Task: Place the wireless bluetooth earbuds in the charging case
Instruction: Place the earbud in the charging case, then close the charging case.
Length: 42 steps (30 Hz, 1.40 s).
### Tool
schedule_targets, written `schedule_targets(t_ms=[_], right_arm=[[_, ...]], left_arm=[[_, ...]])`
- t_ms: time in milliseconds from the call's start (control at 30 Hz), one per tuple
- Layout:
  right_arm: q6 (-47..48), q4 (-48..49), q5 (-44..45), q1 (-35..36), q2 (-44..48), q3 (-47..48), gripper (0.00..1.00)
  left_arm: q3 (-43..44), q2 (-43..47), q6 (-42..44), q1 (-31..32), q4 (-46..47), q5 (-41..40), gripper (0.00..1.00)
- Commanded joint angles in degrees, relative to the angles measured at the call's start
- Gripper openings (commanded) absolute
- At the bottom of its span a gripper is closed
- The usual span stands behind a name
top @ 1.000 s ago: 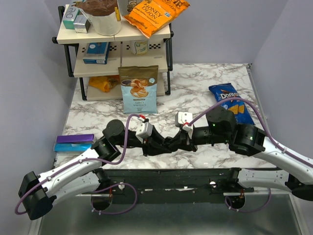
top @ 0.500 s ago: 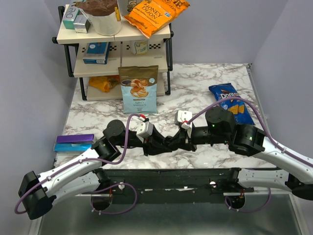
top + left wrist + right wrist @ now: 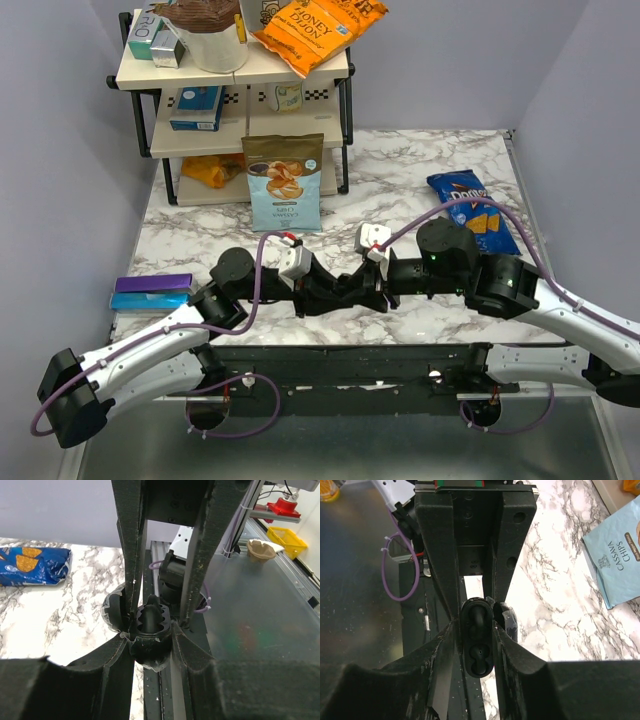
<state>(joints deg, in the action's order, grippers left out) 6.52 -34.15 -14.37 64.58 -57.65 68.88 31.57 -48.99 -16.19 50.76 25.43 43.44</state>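
My left gripper is going to release the black charging case, now held open between both grippers, so that it rests on the marble table (image 3: 342, 273), in front of the bag of cassava chips.
The black oval charging case (image 3: 478, 652) is open, its lid (image 3: 509, 625) swung to the side. My right gripper (image 3: 477, 639) is holding it at its sides. My left gripper (image 3: 151, 639) is shut on the case (image 3: 149, 655) from the opposite end, with the lid (image 3: 114, 612) at the left. A small black rounded shape, perhaps an earbud (image 3: 479, 616), sits in the case's upper well; the lower well looks hollow. No other earbud is in view. In the top view both grippers (image 3: 350, 290) meet at the table's front edge, hiding the case.
A blue Doritos bag (image 3: 470, 210) lies at the right. A light-blue cassava chips bag (image 3: 285, 182) stands in front of a snack shelf rack (image 3: 235, 100). A purple and blue box (image 3: 150, 292) lies at the left edge. The black frame rail (image 3: 350, 355) runs below the grippers.
The right arm has shifted slightly to the left, pressing closer to the left gripper. Both grippers stay together at the case.
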Motion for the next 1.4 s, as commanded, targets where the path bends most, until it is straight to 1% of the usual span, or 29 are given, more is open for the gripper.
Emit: schedule_targets(t_ms=[0,100,133,267,300,400,433,467,500,533,567,633,800,967,1133,1367], right_arm=[[-0.55,-0.39,3.73,0.46,0.07,1.16,0.46],[-1.77,0.14,4.26,0.46,1.57,2.22,0.53],[-2.13,0.05,4.44,0.46,2.70,3.70,0.57],[-3.80,-0.21,5.58,0.46,5.61,7.40,0.64],[-3.97,-0.21,6.45,0.46,6.23,7.84,0.64],[-4.85,1.88,14.17,0.46,9.12,6.54,0.65],[-5.38,3.90,18.28,0.46,9.74,5.48,0.61],[-6.43,4.26,25.55,0.38,9.83,4.08,0.54],[-7.48,4.27,28.58,0.37,9.40,3.72,0.43],[-8.54,3.49,31.22,0.37,8.87,3.45,0.12],[-9.59,3.22,34.03,0.29,8.35,3.19,0.01],[-9.78,3.21,33.80,0.37,7.11,1.87,0.01],[-10.13,3.83,29.67,0.37,4.57,0.29,0.01],[-9.60,4.09,25.10,0.37,2.01,0.64,0.01],[-9.16,3.92,22.64,0.37,0.96,0.73,0.01],[-8.11,2.25,15.53,0.37,-0.62,0.99,0.01]], left_arm=[[-0.46,0.74,-0.69,1.00,6.30,-0.11,0.00],[-1.07,0.83,-0.60,1.00,6.47,-1.07,0.00],[-1.34,0.92,-0.69,0.92,6.65,-1.95,0.00],[-2.74,1.09,-1.04,0.92,8.14,-4.58,0.00],[-3.27,1.18,-1.13,1.00,8.49,-5.11,0.00],[-4.15,1.79,-1.31,1.00,9.46,-7.40,0.00],[-4.41,1.97,-1.39,0.92,9.72,-8.45,0.00],[-4.68,2.49,-1.65,1.00,10.42,-9.50,0.00],[-5.11,2.85,-1.74,1.00,10.69,-11.34,0.00],[-5.38,3.20,-1.66,1.00,11.04,-11.97,0.00],[-5.64,3.81,-1.48,1.00,11.74,-12.24,0.00],[-5.82,4.25,-1.22,1.00,11.75,-12.85,0.00],[-4.77,4.08,-0.86,1.00,10.78,-12.07,0.00],[-4.68,3.38,-1.13,1.09,12.01,-11.36,0.00],[-4.59,3.03,-1.13,1.18,12.45,-10.92,0.00],[-4.41,3.29,-0.52,1.18,12.45,-11.10,0.00]])
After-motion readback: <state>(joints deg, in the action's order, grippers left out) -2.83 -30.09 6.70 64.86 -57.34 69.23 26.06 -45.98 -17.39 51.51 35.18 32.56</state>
